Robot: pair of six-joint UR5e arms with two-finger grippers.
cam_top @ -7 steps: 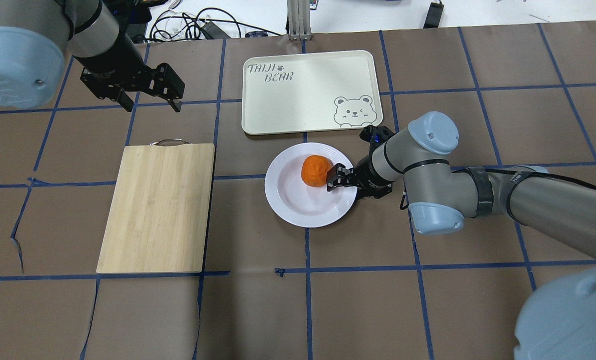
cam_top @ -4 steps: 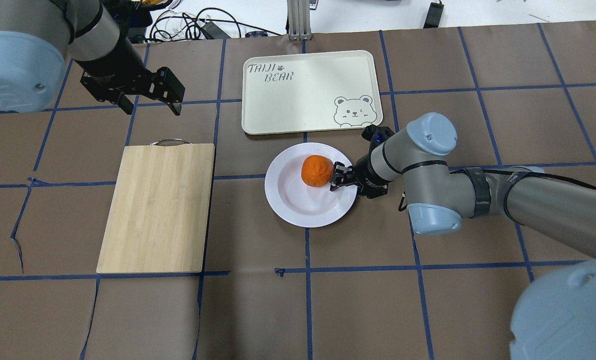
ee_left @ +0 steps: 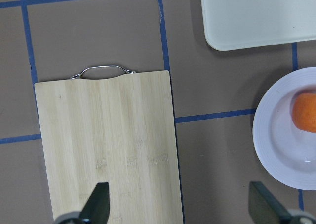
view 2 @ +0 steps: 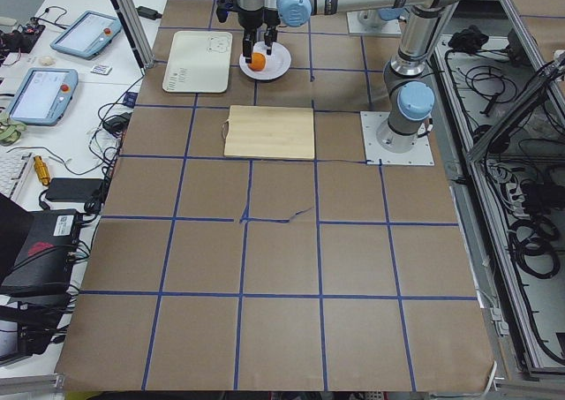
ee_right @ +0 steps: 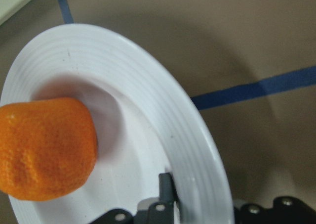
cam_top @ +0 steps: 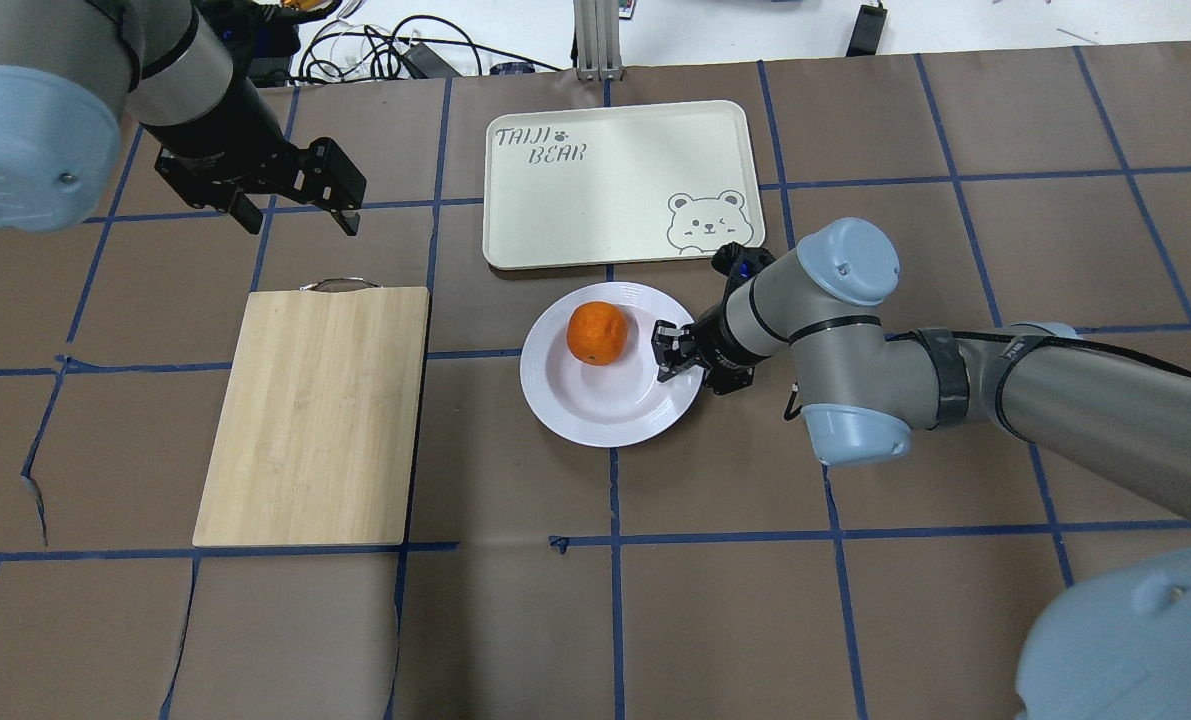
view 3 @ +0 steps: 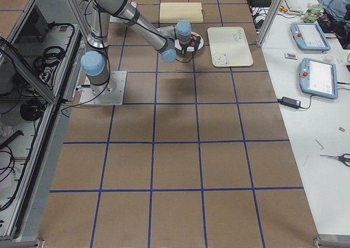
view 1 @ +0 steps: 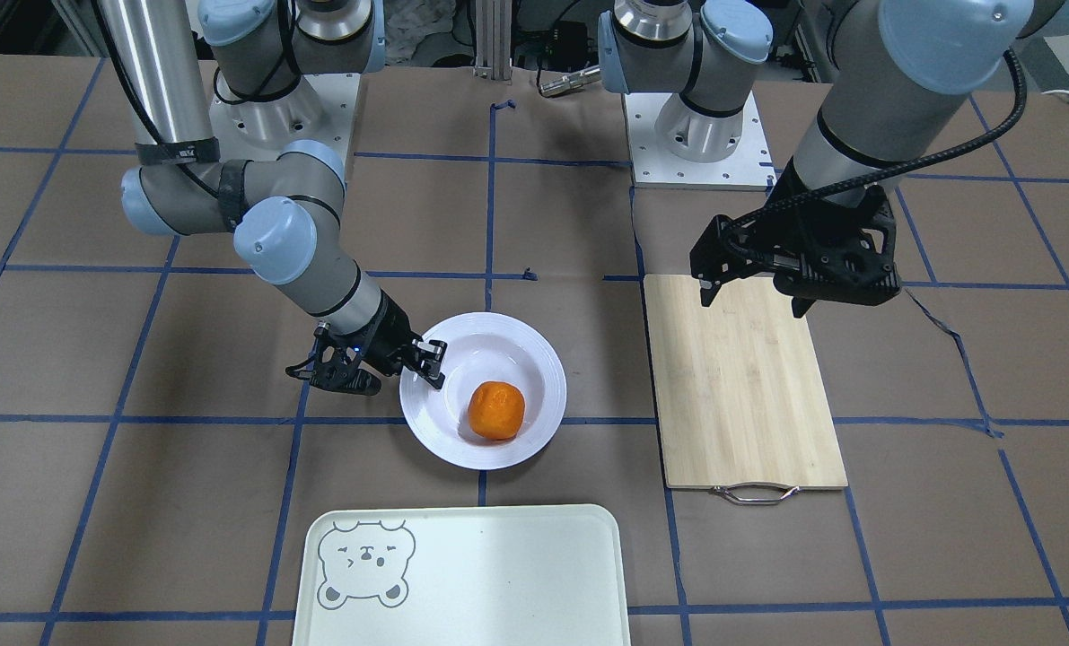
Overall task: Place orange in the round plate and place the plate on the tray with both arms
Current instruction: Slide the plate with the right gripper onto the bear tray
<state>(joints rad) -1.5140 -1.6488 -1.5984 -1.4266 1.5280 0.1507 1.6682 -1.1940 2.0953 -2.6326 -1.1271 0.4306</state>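
Next, I set the round plate on the tray (view 1: 427,591) with my right gripper, beside the bear's cheek, partly covering the bear's face.
The orange (cam_top: 596,333) lies in the round plate (cam_top: 595,415), toward its far-left side, and the same orange (view 1: 496,410) shows in the front view. My right gripper (cam_top: 667,352) is shut on the plate's right rim. In the right wrist view one finger (ee_right: 167,187) sits inside the rim (ee_right: 148,85), beside the orange (ee_right: 44,147). The tray (cam_top: 615,200) lies just beyond the plate with nothing on it. My left gripper (cam_top: 298,222) hangs open and holds nothing, high above the cutting board. Its wrist view catches the plate (ee_left: 276,145) at the right edge.
A bamboo cutting board (cam_top: 315,415) with a metal handle lies left of the plate. Cables and a metal post stand beyond the table's far edge. The brown table surface carries a blue tape grid.
My right gripper has closed in onto the plate's right rim. The plate has shifted slightly left, and the orange has rolled away from the gripper toward the plate's far-left side. The left gripper barely moved.
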